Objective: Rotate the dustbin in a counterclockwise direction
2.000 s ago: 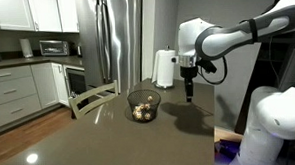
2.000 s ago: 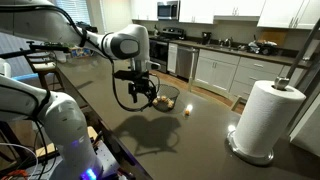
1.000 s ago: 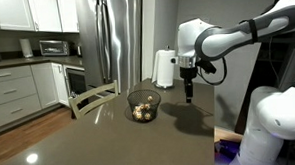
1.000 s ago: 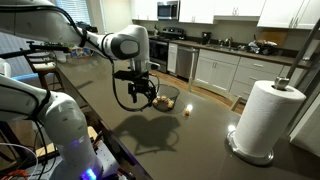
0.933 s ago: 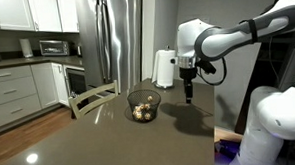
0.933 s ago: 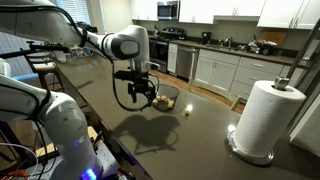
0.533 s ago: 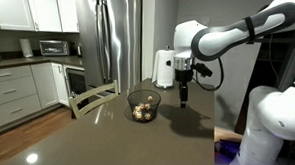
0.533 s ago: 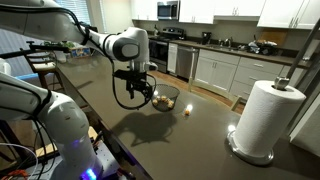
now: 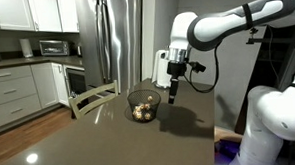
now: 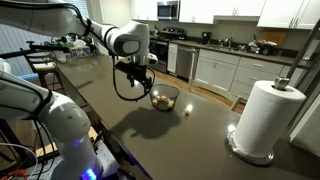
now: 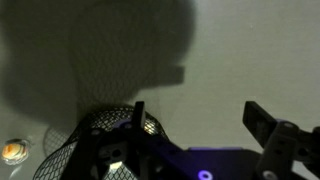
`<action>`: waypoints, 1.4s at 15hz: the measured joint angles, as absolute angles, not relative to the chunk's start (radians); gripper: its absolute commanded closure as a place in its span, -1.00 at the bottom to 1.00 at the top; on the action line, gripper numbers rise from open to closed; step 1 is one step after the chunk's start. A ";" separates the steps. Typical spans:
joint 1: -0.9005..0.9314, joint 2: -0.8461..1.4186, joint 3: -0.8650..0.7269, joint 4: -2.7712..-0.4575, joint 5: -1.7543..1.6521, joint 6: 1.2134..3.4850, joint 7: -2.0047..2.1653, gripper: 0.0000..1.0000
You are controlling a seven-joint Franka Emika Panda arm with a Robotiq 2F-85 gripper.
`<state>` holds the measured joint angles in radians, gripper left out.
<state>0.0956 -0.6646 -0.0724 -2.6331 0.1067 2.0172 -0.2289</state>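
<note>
Next, my gripper grips the dustbin's rim [image 9: 159, 94] [image 11: 154, 116] on the side nearest my arm, because that gives it a hold to turn the dustbin.
The dustbin [image 9: 143, 105] is a small round black wire-mesh basket standing upright on the dark table, with light-coloured bits inside. It also shows in an exterior view [image 10: 165, 98] and at the lower left of the wrist view [image 11: 95, 142]. My gripper [image 9: 174, 96] hangs pointing down just beside the bin, a little above the table, and it shows in an exterior view [image 10: 143, 88] too. In the wrist view the gripper [image 11: 200, 120] is open and empty. One finger [image 11: 138, 114] is at the bin's rim, the other [image 11: 262, 122] over bare table.
A white paper-towel roll [image 10: 262, 118] stands on the table; it also shows behind the arm in an exterior view [image 9: 164, 69]. A small light object [image 10: 186, 110] lies on the table by the bin. A chair back [image 9: 93, 97] is at the table's far edge.
The arm has swung sideways toward the dustbin, bringing the gripper from a gap away to right beside its rim. The dustbin has not moved.
</note>
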 measured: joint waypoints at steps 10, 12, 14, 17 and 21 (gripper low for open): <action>0.055 -0.633 -0.047 -2.646 0.113 2.330 -0.137 -1.00; 0.026 -0.618 -0.016 -2.653 0.062 2.384 -0.082 -1.00; -0.006 -0.602 0.016 -2.654 0.014 2.412 -0.020 -1.00; -0.040 -0.582 0.041 -2.653 -0.023 2.413 0.046 -1.00; -0.051 -0.555 0.020 -2.636 -0.025 2.397 0.068 -1.00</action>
